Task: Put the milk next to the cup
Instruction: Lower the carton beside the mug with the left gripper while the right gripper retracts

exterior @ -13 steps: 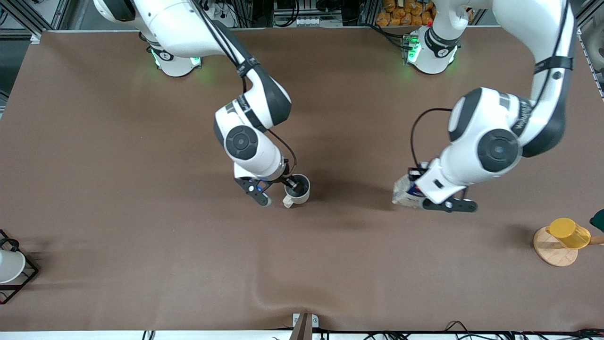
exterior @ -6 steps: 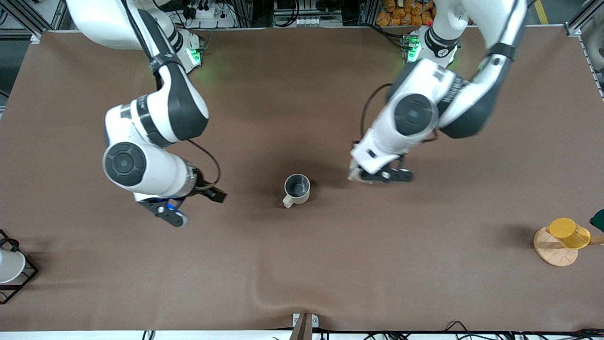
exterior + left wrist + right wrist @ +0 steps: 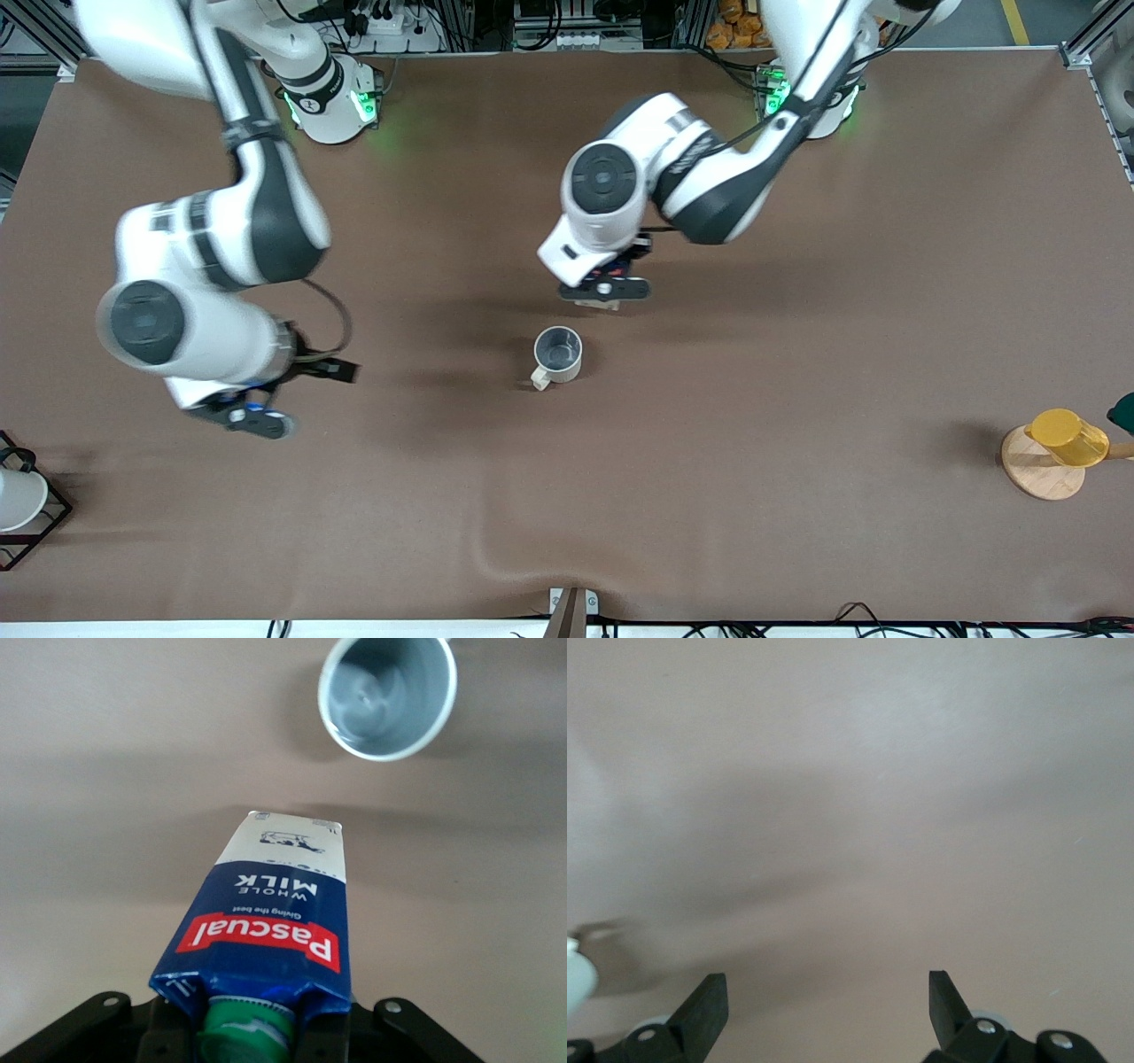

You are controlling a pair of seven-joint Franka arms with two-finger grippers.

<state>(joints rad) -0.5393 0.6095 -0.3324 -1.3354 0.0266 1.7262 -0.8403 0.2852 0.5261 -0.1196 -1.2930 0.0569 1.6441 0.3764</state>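
My left gripper should set the milk down on the table (image 3: 565,329) (image 3: 367,771), right up against the side of the cream mug opposite its handle.
The cup (image 3: 558,353) is a cream mug with a grey inside, standing upright mid-table, and also shows in the left wrist view (image 3: 388,695). My left gripper (image 3: 604,291) is shut on the milk (image 3: 266,921), a dark blue carton with a green cap and a red label, gripped at its top. It holds the carton over the bare table close beside the cup. In the front view the hand hides most of the carton. My right gripper (image 3: 252,416) is open and empty over the bare table toward the right arm's end, with its fingers (image 3: 704,1010) wide apart.
A yellow cup (image 3: 1067,436) sits on a wooden stand (image 3: 1041,478) at the left arm's end. A white cup (image 3: 18,501) sits in a black wire rack at the right arm's end. The table cover has a wrinkle (image 3: 496,554) near the front edge.
My left gripper carried the milk from the left arm's end to a spot beside the cup. My right gripper let go of the cup and swung away toward the right arm's end.
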